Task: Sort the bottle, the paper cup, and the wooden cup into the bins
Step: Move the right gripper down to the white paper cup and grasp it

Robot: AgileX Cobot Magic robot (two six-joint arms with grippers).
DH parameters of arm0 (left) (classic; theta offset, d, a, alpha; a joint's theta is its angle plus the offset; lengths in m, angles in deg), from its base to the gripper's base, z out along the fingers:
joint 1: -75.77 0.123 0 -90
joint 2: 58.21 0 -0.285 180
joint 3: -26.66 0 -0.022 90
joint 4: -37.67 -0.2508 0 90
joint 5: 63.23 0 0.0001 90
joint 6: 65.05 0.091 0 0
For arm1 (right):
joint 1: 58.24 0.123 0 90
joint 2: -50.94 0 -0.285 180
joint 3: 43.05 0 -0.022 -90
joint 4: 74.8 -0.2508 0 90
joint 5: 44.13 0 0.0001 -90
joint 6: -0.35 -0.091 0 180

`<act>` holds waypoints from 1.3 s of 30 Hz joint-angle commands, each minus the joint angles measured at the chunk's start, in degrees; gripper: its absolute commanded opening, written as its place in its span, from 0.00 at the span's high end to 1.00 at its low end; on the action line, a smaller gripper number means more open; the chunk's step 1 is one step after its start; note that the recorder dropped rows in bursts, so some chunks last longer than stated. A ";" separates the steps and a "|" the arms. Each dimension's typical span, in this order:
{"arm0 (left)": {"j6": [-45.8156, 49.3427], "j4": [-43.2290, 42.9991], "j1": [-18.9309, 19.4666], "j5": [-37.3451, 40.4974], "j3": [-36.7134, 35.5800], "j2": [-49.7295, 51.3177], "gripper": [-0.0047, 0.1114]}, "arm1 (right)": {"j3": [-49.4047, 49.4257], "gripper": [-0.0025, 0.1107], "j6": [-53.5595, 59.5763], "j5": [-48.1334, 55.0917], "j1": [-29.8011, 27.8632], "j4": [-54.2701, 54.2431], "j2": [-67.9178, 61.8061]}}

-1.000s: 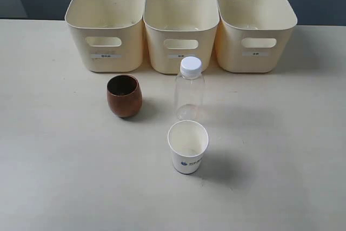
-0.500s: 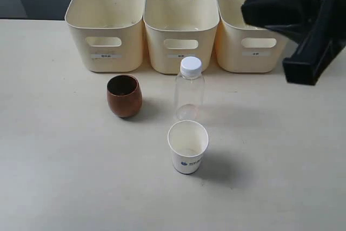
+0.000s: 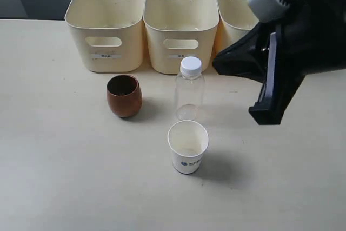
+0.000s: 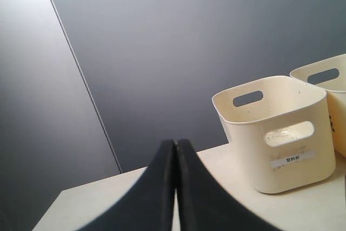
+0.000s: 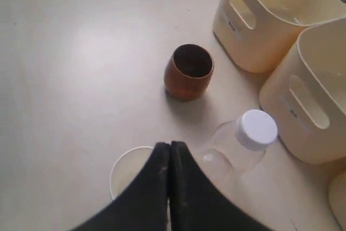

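Next, I move my right gripper to the white paper cup and close it on the cup's near-side rim [image 3: 181, 154] [image 5: 111, 186], above its blue logo.
The clear bottle [image 3: 189, 91] with a white cap stands mid-table, in front of the middle bin [image 3: 181, 25]. Left of it sits the brown wooden cup [image 3: 124, 96], upright. The white paper cup [image 3: 187, 147] stands nearest the front. All three stand on the table, untouched. My right gripper [image 3: 216, 66] hovers high, just right of the bottle, jaws pressed together and empty. In the right wrist view, the shut gripper [image 5: 170, 145] hangs over the paper cup [image 5: 124, 174], with the bottle [image 5: 246, 139] and wooden cup [image 5: 188, 71] beyond. My left gripper [image 4: 174, 142] is shut and empty, well clear of the left bin [image 4: 275, 133].
Three cream bins line the back: left bin [image 3: 105, 25], middle, and right bin [image 3: 232, 9], which my black right arm [image 3: 292, 52] largely covers. A dark wall rises behind the table. The left arm does not show in the exterior view.
My right arm has swung in from the upper right, moving left and lower until it covers the right bin and nears the bottle. The objects have not moved.
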 commanded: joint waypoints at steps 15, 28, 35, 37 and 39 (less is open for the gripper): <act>-0.13 -0.02 -0.08 -0.26 -0.10 -0.13 0.96 | -0.30 0.98 -1.66 -1.35 18.92 6.74 -7.58; -0.13 -0.02 -0.08 -0.26 -0.10 -0.13 0.96 | -0.30 0.98 -13.12 -1.47 21.08 20.90 -11.97; -0.13 -0.02 -0.08 -0.26 -0.10 -0.13 0.96 | -0.30 0.98 -13.22 -1.61 21.08 20.90 -11.97; -0.13 -0.02 -0.08 -0.26 -0.10 -0.13 0.96 | -0.30 0.98 -13.22 -1.60 21.08 20.90 -12.26; -0.13 -0.02 -0.08 -0.26 -0.10 -0.13 0.96 | -0.30 0.98 -13.37 -1.49 21.08 20.90 -13.02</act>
